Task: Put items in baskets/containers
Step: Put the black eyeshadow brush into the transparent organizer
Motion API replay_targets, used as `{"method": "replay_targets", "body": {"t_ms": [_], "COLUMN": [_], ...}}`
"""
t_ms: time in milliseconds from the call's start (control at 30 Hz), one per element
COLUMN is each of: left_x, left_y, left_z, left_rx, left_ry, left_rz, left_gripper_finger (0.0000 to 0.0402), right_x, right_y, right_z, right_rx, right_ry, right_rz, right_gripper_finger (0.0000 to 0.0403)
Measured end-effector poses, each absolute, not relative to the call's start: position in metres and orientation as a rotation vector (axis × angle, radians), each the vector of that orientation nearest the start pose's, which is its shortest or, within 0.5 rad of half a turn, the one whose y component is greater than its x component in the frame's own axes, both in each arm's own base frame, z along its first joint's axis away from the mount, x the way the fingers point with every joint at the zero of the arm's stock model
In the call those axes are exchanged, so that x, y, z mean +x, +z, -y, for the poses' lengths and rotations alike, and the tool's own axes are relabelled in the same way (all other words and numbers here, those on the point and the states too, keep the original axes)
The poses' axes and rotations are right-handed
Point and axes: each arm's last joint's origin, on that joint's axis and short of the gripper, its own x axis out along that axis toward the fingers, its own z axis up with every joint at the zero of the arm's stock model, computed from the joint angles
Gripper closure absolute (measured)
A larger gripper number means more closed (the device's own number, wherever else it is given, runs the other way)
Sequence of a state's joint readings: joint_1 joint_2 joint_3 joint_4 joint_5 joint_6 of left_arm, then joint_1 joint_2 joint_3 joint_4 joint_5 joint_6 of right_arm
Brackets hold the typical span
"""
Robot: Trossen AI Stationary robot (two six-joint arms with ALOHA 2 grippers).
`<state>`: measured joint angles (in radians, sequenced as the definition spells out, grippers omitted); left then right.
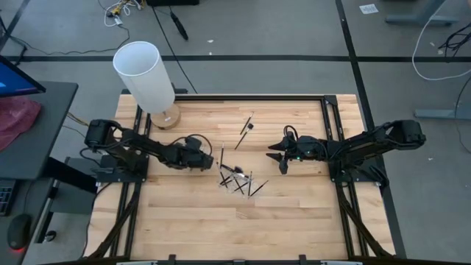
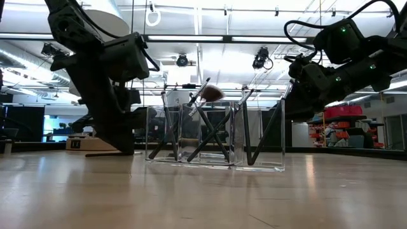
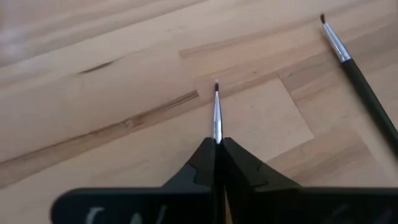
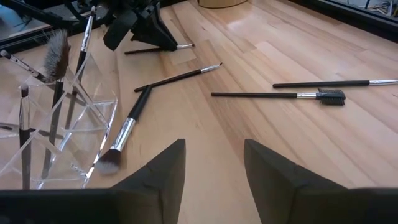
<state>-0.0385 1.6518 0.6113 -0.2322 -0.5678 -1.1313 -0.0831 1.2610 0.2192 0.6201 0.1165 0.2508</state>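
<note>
The robot's left gripper stands steep across the level thin brush, so it should open, tilt lower and grip the brush's handle (image 4: 142,51) before it offers the brush's ferrule to the right gripper.
My left gripper (image 1: 210,160) is just left of the clear holder (image 1: 239,182) and is shut on a thin black brush (image 3: 216,106) with a silver ferrule and a tiny dark tip. Several brushes stand tilted in the holder (image 2: 216,137). My right gripper (image 4: 211,165) is open and empty to the holder's right (image 1: 278,158). Loose brushes lie flat on the wood: a thin one (image 4: 180,78), a thick one with pale bristles (image 4: 127,134) beside the holder wall, a comb-tipped one (image 4: 277,95) and another (image 4: 329,83). My left gripper pinches the thin brush between its two fingers (image 3: 199,162), just behind the silver ferrule (image 3: 216,127). The ferrule and tip stick out past the fingertips, and the handle (image 4: 134,50) trails out the other way. The brush lies about level, low over the wood; whether it is clear of it I cannot tell.
A tall white cylinder (image 1: 143,73) on a round wooden base stands at the table's far left corner. A black frame (image 1: 327,125) borders the table. Bare wood lies near the front edge. Another thin brush (image 3: 357,81) lies near my left gripper.
</note>
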Motion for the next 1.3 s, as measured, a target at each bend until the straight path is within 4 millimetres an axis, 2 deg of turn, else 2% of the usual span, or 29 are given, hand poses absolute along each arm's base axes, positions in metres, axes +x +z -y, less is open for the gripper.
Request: {"method": "replay_targets", "body": {"t_ms": [167,433,767,900,1167,1300], "left_x": [0.245,0.242,0.243,0.244,0.243,0.23], "left_y": [0.098,0.092,0.097,0.098,0.099,0.089], "left_z": [-0.009,-0.007,-0.002,-0.001,0.002,0.005], "left_rx": [-0.53,-0.475,-0.437,-0.423,-0.362,-0.351], "left_ry": [0.996,0.962,0.906,0.912,0.944,0.981], "left_rz": [-0.854,-0.821,-0.798,-0.784,-0.754,-0.688], "left_gripper_finger": [0.0393,0.0393,0.0391,0.0352,0.0235,0.0199], "right_x": [0.202,0.202,0.202,0.202,0.202,0.202], "right_y": [0.134,0.135,0.135,0.135,0.135,0.135], "right_z": [0.021,0.021,0.021,0.021,0.021,0.021], "right_rx": [0.236,0.233,0.233,0.233,0.234,0.237], "right_ry": [-0.256,-0.255,-0.255,-0.255,-0.255,-0.256], "right_rz": [-0.392,-0.389,-0.389,-0.388,-0.387,-0.386], "right_gripper_finger": [0.0236,0.0236,0.0236,0.0236,0.0236,0.0236]}}
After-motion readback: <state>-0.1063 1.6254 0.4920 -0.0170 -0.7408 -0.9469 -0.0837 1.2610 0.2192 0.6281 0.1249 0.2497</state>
